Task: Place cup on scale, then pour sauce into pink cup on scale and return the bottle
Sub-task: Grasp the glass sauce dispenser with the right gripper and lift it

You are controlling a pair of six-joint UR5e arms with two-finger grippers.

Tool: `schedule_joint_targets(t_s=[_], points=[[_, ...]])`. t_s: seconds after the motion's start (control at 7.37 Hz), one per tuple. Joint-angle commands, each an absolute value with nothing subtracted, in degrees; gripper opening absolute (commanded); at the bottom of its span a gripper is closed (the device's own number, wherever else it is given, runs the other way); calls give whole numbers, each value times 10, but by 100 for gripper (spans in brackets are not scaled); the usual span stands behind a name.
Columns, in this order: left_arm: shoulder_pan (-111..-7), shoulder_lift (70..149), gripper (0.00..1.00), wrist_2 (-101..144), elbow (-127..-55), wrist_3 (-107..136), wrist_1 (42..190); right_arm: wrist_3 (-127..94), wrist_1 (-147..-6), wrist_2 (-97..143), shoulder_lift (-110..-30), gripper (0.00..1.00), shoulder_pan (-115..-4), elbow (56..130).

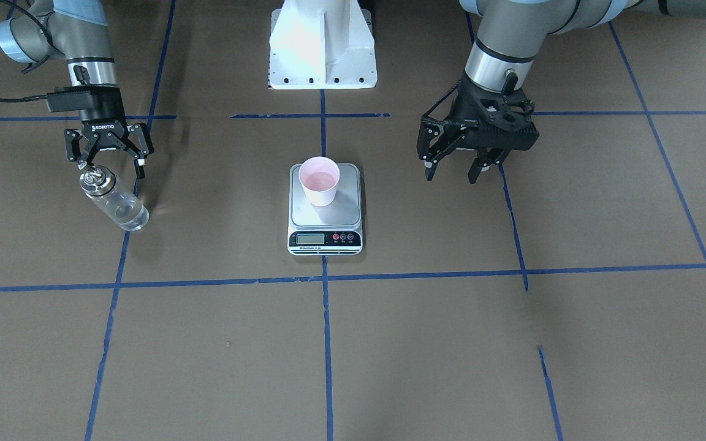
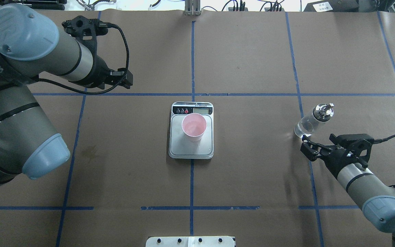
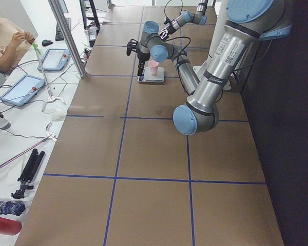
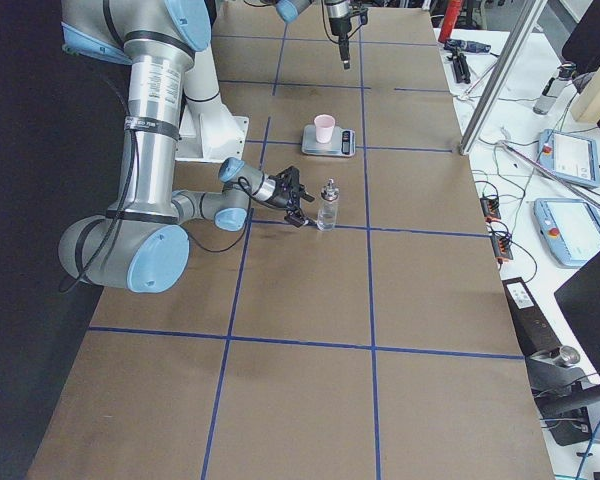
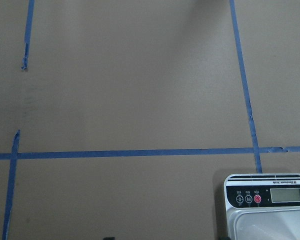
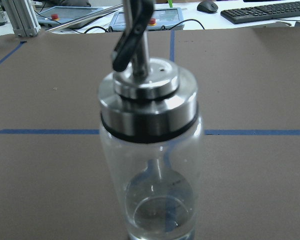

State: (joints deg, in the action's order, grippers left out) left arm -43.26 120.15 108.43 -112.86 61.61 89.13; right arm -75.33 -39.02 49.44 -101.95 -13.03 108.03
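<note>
I will next move my right gripper forward and close it on the body (image 1: 117, 204) (image 6: 155, 185) of the clear glass bottle, below the bottle's metal cap.
The pale pink cup (image 1: 319, 180) stands upright on the silver-grey scale (image 1: 347, 211) at the table's middle; both also show in the overhead view as cup (image 2: 194, 127) and scale (image 2: 175, 147). On the robot's right side the clear glass bottle (image 1: 114, 199) with its metal cap stands on the table, a little clear sauce (image 6: 162, 215) in its bottom. My right gripper (image 1: 111, 168) is open just behind the bottle on the robot's side, its fingers spread and not closed on it. My left gripper (image 1: 452, 174) hangs open and holds nothing, to the scale's side.
Blue tape lines cross the brown table. The robot's white base (image 1: 322, 46) sits behind the scale. Off the table's far edge are tablets (image 4: 572, 155), cables and a seated person (image 3: 5, 41). The left wrist view shows the scale's display corner (image 5: 267, 192).
</note>
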Motion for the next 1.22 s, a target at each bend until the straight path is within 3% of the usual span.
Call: schedule_joint_targets(t_s=[0.0, 0.14, 0.41, 1.09], points=[[-432, 1201, 79, 1085, -1127, 616, 892, -753, -393, 494, -995, 100, -130, 1056], [-432, 1201, 94, 1085, -1127, 616, 892, -752, -392, 490, -979, 100, -132, 1030], [-431, 1202, 99, 1086, -1128, 617, 892, -748, -392, 478, -979, 100, -134, 1028], [-432, 1202, 99, 1085, -1133, 617, 891, -748, -387, 477, -971, 100, -161, 1028]])
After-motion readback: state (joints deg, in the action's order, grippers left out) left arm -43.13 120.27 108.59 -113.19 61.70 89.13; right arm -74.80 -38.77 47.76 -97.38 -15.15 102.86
